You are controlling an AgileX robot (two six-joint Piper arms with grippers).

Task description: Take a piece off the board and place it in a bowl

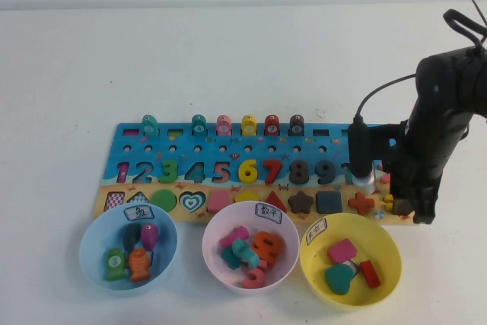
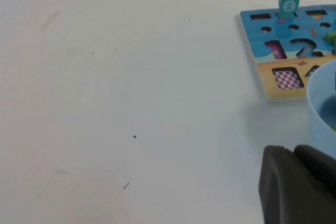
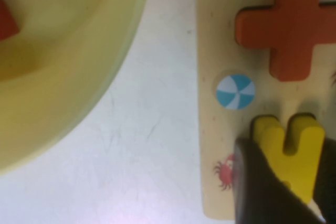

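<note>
The robot's right gripper needs to let go of the yellow equals-sign piece in the yellow bowl (image 1: 321, 260), between the teal heart and the label.
The long board (image 1: 319, 147) lies across the table, blue on top and sandy below. The yellow equals-sign piece (image 1: 389, 203) (image 3: 294, 145) sits at the board's right end, beside the orange plus sign (image 1: 361, 203) (image 3: 286, 24). My right gripper (image 1: 403, 207) (image 3: 287, 153) is down over that end, its dark fingers closed on either side of the piece. The yellow bowl (image 1: 384, 243) (image 3: 63, 66), with a white label on its rim, stands just in front of the board and holds three shapes. My left gripper (image 2: 294, 153) is shut and empty over bare table, left of the board.
A pink bowl (image 1: 217, 227) with numbers and a light blue bowl (image 1: 91, 241) (image 2: 320, 103) with fish stand in front of the board. Fish pegs (image 1: 249, 125) stand along its far edge. The board's left end (image 2: 273, 87) shows in the left wrist view.
</note>
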